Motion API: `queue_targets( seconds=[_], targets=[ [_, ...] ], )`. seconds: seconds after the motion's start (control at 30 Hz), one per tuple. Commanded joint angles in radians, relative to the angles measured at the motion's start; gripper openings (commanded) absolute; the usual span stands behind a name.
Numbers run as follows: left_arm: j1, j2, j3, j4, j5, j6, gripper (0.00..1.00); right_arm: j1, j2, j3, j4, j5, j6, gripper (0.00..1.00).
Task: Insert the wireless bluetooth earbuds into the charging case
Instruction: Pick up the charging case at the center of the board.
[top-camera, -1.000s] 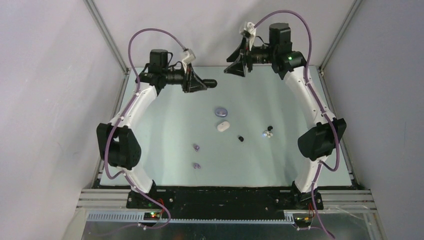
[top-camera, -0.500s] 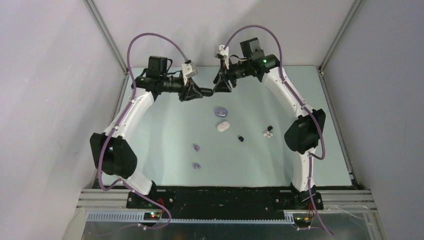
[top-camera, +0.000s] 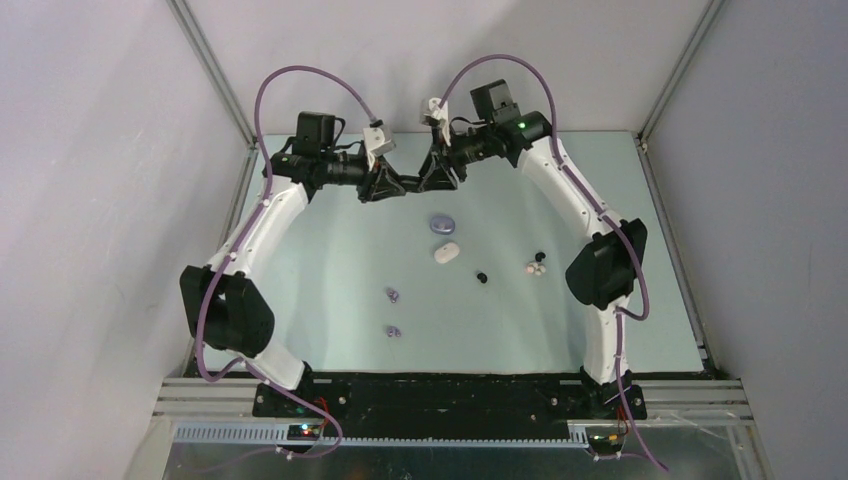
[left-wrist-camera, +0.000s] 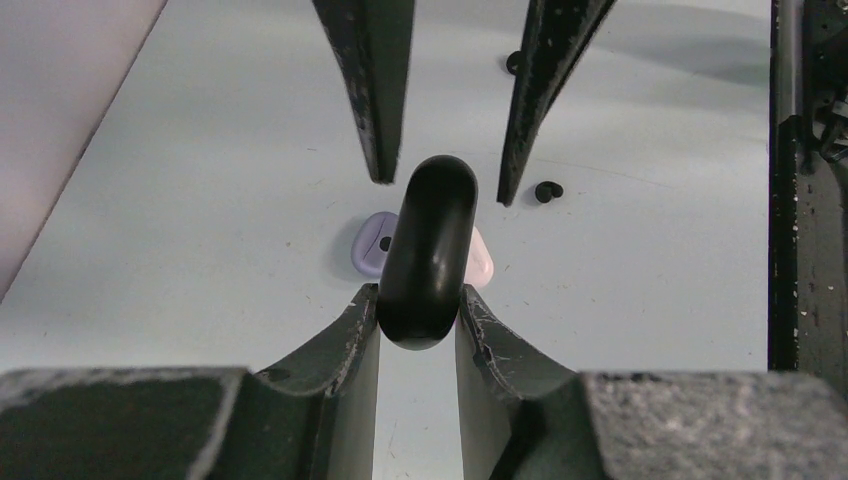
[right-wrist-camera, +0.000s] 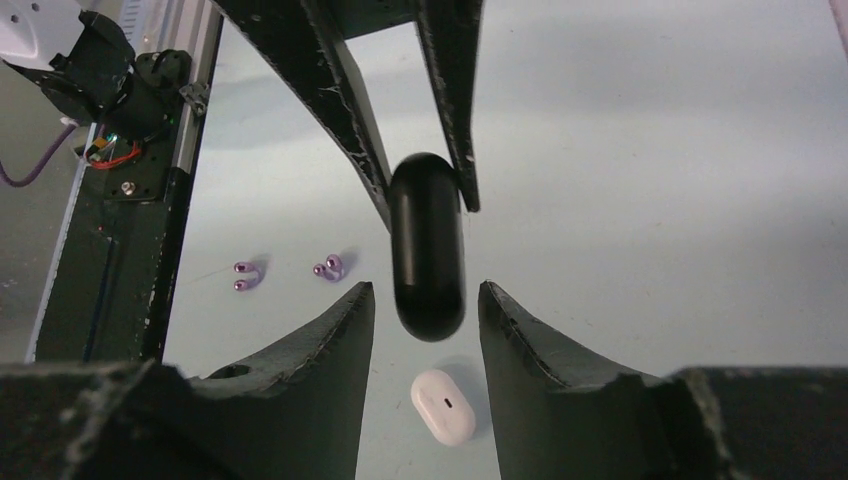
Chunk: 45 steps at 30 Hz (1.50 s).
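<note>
The left gripper holds the charging case with its seam hidden, so next the right gripper takes the case's loose end (left-wrist-camera: 444, 178) for the left gripper to regrip it.
My left gripper (top-camera: 403, 183) is shut on a black oval charging case (left-wrist-camera: 428, 250) and holds it in the air over the far middle of the table. My right gripper (right-wrist-camera: 425, 295) is open, and its fingers (left-wrist-camera: 372, 100) stand either side of the case's free end (right-wrist-camera: 428, 245) with gaps. On the table lie two lavender earbuds (top-camera: 393, 295) (top-camera: 393, 330), a black earbud (top-camera: 481, 276), and white earbuds (top-camera: 537, 268) with another black one (top-camera: 541, 257) beside them.
A lavender case (top-camera: 441, 223) and a white-pink case (top-camera: 446, 252) lie shut on the table, just below the held black case. Aluminium frame posts and grey walls bound the table. The black base rail runs along the near edge.
My right arm has swung left to meet the left gripper, its open fingers now around the black case's free end. The left arm shifted slightly earlier and is now still.
</note>
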Motion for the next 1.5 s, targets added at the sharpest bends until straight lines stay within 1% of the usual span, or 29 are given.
queue_targets(
  seconds=[0.0, 0.13, 0.2, 0.23, 0.27, 0.3, 0.33, 0.37, 0.4, 0.43, 0.47, 0.5, 0.63, 0.73, 0.8, 0.83, 0.9, 0.97, 1.0, 1.07, 1.13, 1.2, 1.23, 1.37, 1.47],
  targets=[
    [-0.008, -0.034, 0.026, 0.054, 0.023, -0.044, 0.00, 0.021, 0.001, 0.023, 0.001, -0.027, -0.019, 0.45],
    [-0.007, -0.035, 0.025, 0.072, 0.024, -0.069, 0.00, 0.023, 0.004, 0.015, 0.025, -0.005, 0.003, 0.36],
    [-0.006, -0.035, 0.024, 0.075, 0.020, -0.076, 0.02, 0.022, 0.003, 0.014, 0.030, 0.000, 0.008, 0.27],
    [-0.005, -0.034, 0.024, 0.078, 0.019, -0.086, 0.08, 0.019, 0.001, 0.013, 0.042, -0.001, 0.015, 0.18],
    [-0.004, -0.033, 0.024, 0.080, 0.017, -0.096, 0.11, 0.016, 0.001, 0.012, 0.049, -0.002, 0.036, 0.14],
    [-0.002, -0.033, 0.020, 0.096, 0.016, -0.129, 0.18, 0.007, -0.002, 0.010, 0.068, -0.003, 0.050, 0.09],
    [0.002, -0.034, 0.014, 0.113, 0.018, -0.154, 0.22, -0.001, -0.003, 0.006, 0.079, -0.007, 0.077, 0.07],
    [0.011, -0.038, -0.011, 0.162, 0.027, -0.222, 0.31, -0.006, -0.007, 0.002, 0.098, -0.009, 0.106, 0.06],
    [0.016, -0.041, -0.026, 0.198, 0.034, -0.258, 0.36, -0.017, -0.010, -0.002, 0.109, -0.013, 0.122, 0.05],
    [0.025, -0.048, -0.062, 0.276, 0.045, -0.340, 0.45, -0.022, -0.015, -0.011, 0.132, -0.015, 0.153, 0.04],
    [0.034, -0.056, -0.080, 0.347, 0.051, -0.378, 0.49, -0.035, -0.021, -0.016, 0.142, -0.022, 0.168, 0.04],
    [0.037, -0.059, -0.111, 0.378, 0.064, -0.435, 0.54, -0.040, -0.024, -0.025, 0.161, -0.028, 0.194, 0.04],
    [0.045, -0.054, -0.165, 0.509, 0.107, -0.554, 0.59, -0.061, -0.043, -0.046, 0.182, -0.051, 0.224, 0.03],
    [0.053, -0.034, -0.186, 0.637, 0.139, -0.643, 0.59, -0.068, -0.054, -0.057, 0.194, -0.061, 0.240, 0.04],
    [0.056, -0.023, -0.199, 0.716, 0.165, -0.732, 0.59, -0.073, -0.055, -0.061, 0.205, -0.066, 0.257, 0.04],
    [0.056, -0.018, -0.203, 0.740, 0.169, -0.752, 0.60, -0.076, -0.055, -0.063, 0.210, -0.068, 0.271, 0.04],
    [0.056, -0.011, -0.214, 0.838, 0.173, -0.801, 0.61, -0.078, -0.055, -0.067, 0.225, -0.076, 0.291, 0.04],
    [0.056, 0.002, -0.224, 0.889, 0.170, -0.852, 0.63, -0.078, -0.056, -0.070, 0.234, -0.086, 0.303, 0.04],
    [0.056, 0.005, -0.223, 0.897, 0.166, -0.871, 0.66, -0.079, -0.055, -0.073, 0.239, -0.089, 0.311, 0.04],
    [0.056, 0.017, -0.217, 0.901, 0.164, -0.877, 0.69, -0.078, -0.058, -0.076, 0.246, -0.097, 0.323, 0.04],
    [0.056, 0.026, -0.209, 0.886, 0.167, -0.865, 0.69, -0.079, -0.061, -0.079, 0.251, -0.099, 0.332, 0.04],
    [0.056, 0.028, -0.188, 0.815, 0.162, -0.812, 0.72, -0.080, -0.064, -0.080, 0.252, -0.098, 0.335, 0.04],
    [0.057, 0.026, -0.179, 0.752, 0.162, -0.787, 0.73, -0.084, -0.066, -0.080, 0.252, -0.097, 0.336, 0.04],
    [0.069, -0.005, -0.133, 0.537, 0.160, -0.589, 0.75, -0.096, -0.082, -0.086, 0.246, -0.097, 0.338, 0.04],
    [0.086, -0.029, -0.125, 0.483, 0.175, -0.553, 0.76, -0.104, -0.095, -0.094, 0.237, -0.096, 0.331, 0.03]
  ],
)
